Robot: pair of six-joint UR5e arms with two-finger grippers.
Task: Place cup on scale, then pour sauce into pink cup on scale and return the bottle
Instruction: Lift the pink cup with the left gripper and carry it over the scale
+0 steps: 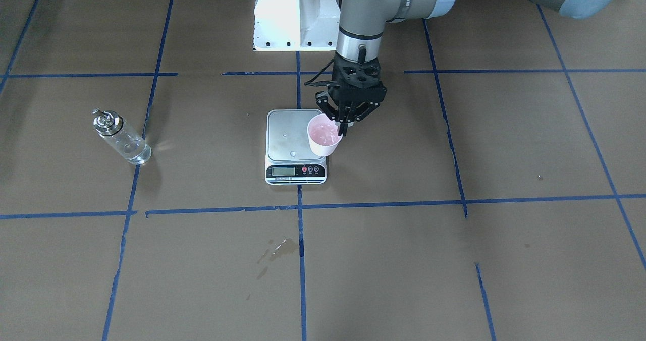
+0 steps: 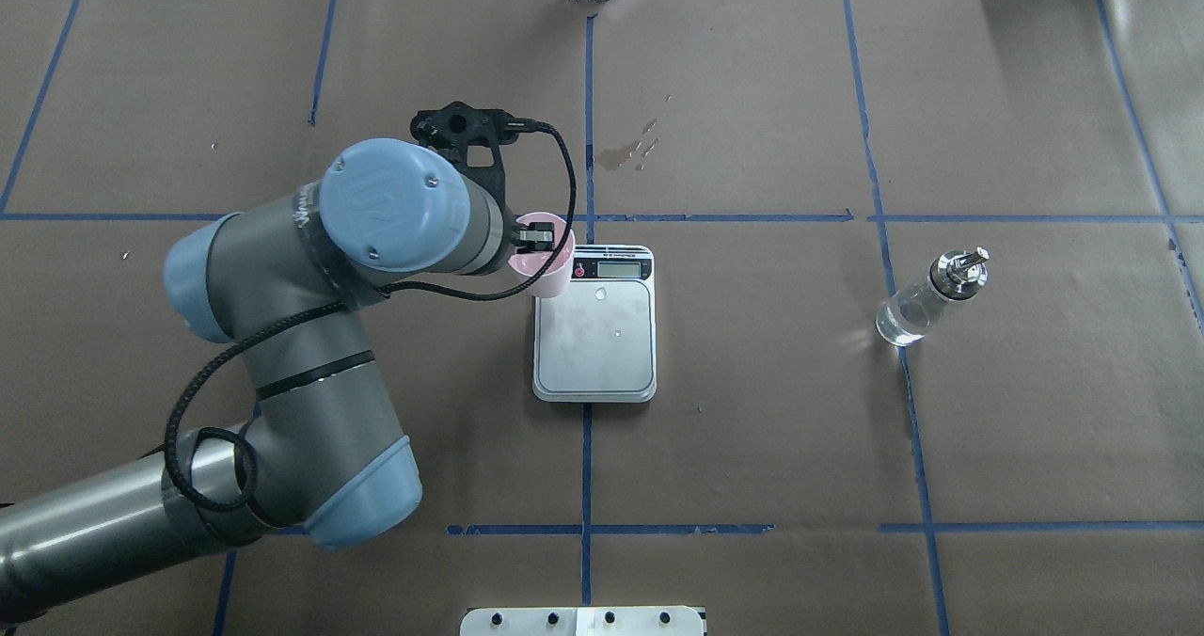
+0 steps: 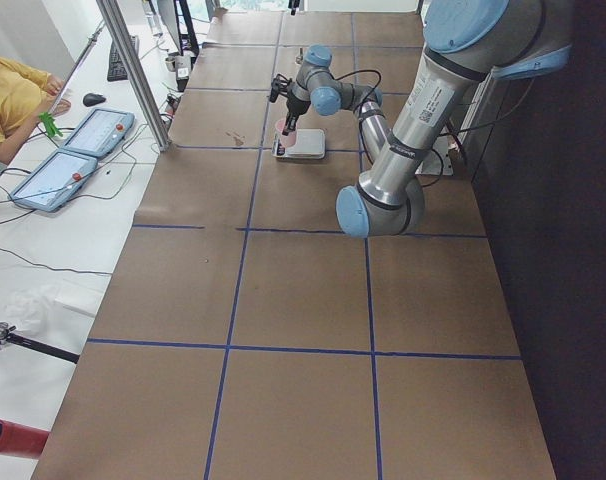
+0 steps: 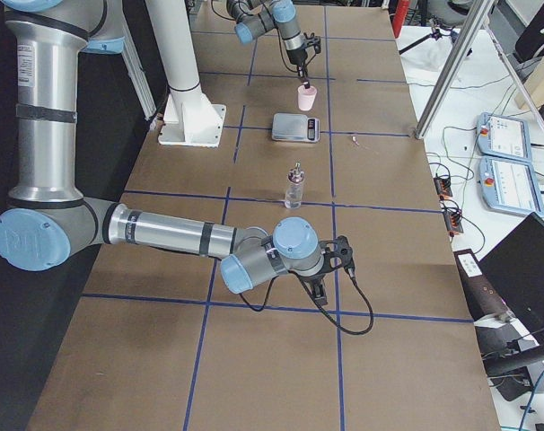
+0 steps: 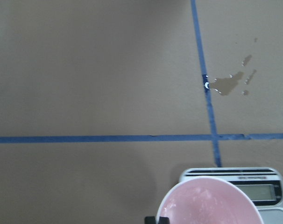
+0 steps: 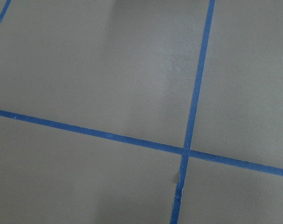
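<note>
My left gripper will release the pale pink cup on the middle of the scale's silver plate (image 1: 300, 138), where I will let go of it. The cup is now over the scale's edge.
My left gripper (image 1: 343, 127) is shut on the rim of the pale pink cup (image 1: 323, 136), one finger inside and one outside. It holds the cup upright over the edge of the scale (image 1: 287, 134) on my left side, near the display end. The overhead view shows the left gripper (image 2: 534, 239), cup (image 2: 553, 274) and scale (image 2: 602, 344). The left wrist view shows the cup's pink inside (image 5: 209, 203). The glass bottle (image 1: 121, 136) with clear sauce stands alone on my right (image 2: 926, 302). My right gripper (image 4: 329, 269) hovers well above the table, toward the end on my right.
A wet spill marks the brown paper in front of the scale. Blue tape lines cross the table. The white robot base (image 1: 295, 15) stands behind the scale. Operators' tablets (image 3: 78, 150) lie off the table's near side.
</note>
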